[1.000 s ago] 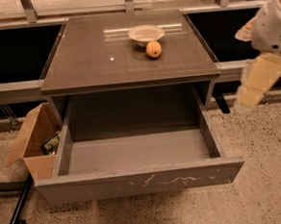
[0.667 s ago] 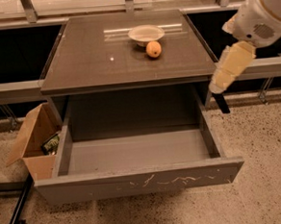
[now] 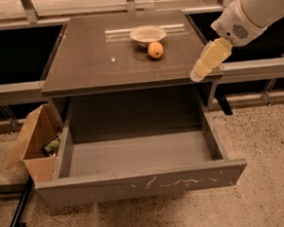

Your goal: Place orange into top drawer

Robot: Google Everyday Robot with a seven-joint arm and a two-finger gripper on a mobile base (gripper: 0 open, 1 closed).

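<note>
I should close next on the orange's middle (image 3: 155,50), just before the white bowl.
The orange (image 3: 155,49) sits on the cabinet's top, just in front of a shallow white bowl (image 3: 147,34). The top drawer (image 3: 142,185) is pulled fully open toward me and its grey inside holds nothing; its front panel has white scratches. My gripper (image 3: 199,74) hangs from the white arm at the right, over the cabinet top's right front corner. It is to the right of the orange and nearer to me, and it holds nothing that I can see.
A brown cardboard box (image 3: 34,142) with an item inside stands on the floor left of the drawer. A black bar (image 3: 21,207) lies on the speckled floor beside it. Metal rails run behind the cabinet on both sides.
The arm has swung left and toward the cabinet, bringing the gripper from beside the cabinet's right edge to over its right front corner. The orange, bowl and drawer have not moved.
</note>
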